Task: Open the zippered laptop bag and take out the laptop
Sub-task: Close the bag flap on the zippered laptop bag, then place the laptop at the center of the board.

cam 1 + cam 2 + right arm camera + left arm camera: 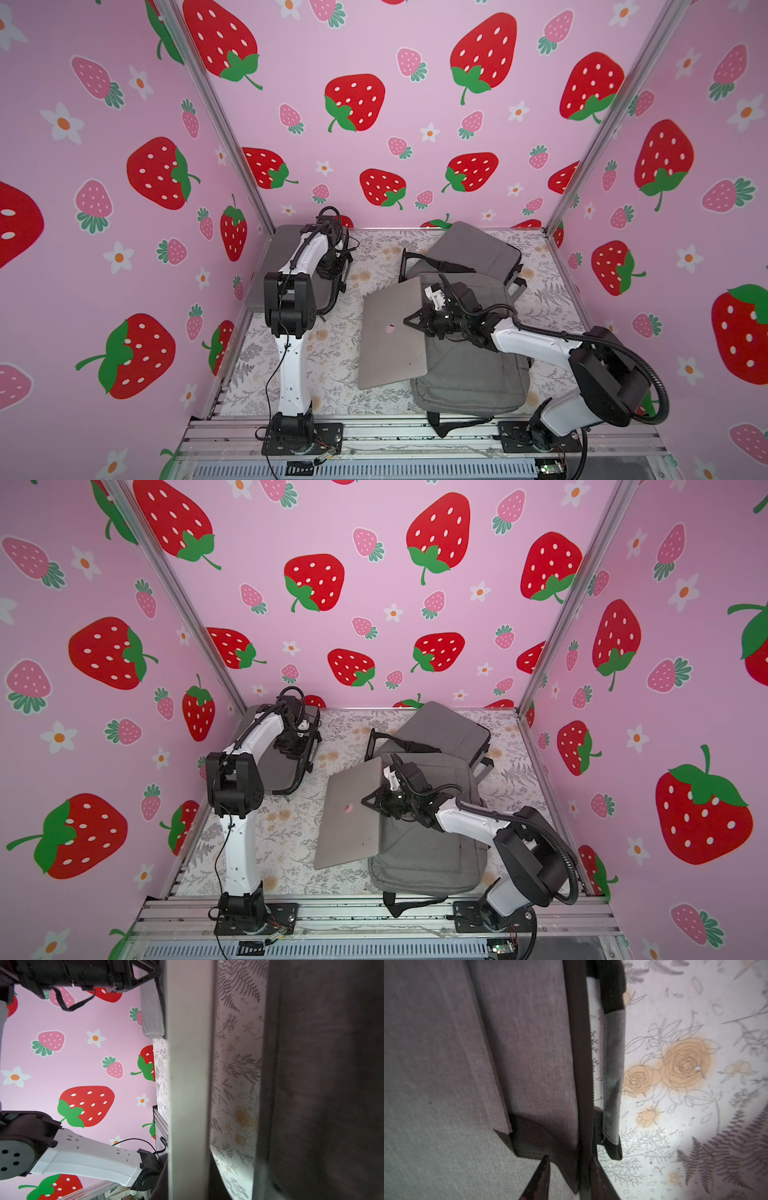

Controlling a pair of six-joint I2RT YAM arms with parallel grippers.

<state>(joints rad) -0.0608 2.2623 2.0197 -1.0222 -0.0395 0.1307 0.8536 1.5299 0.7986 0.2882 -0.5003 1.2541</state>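
Note:
The silver laptop will lie flat on the floral table cover [356,353], just beside the grey laptop bag, when my right gripper lets go of it there.
A silver laptop [390,332] [353,812] with a logo on its lid is fully out of the bag, at the left side of the grey laptop bag [469,374] [428,854] in both top views. My right gripper [415,321] [370,802] is shut on the laptop's right edge; in the right wrist view the pale laptop edge [189,1084] runs between the jaws of the right gripper [190,1184]. My left gripper [332,270] [571,1180] hovers at the back left over another grey bag [436,1084], jaws apart astride its black trim [579,1064].
The second grey bag [282,253] lies at the back left under the left arm, its handle [614,1064] on the floral table cover [332,365]. A third grey bag [473,249] leans behind the laptop bag. Strawberry walls enclose three sides; a metal rail [374,432] runs along the front.

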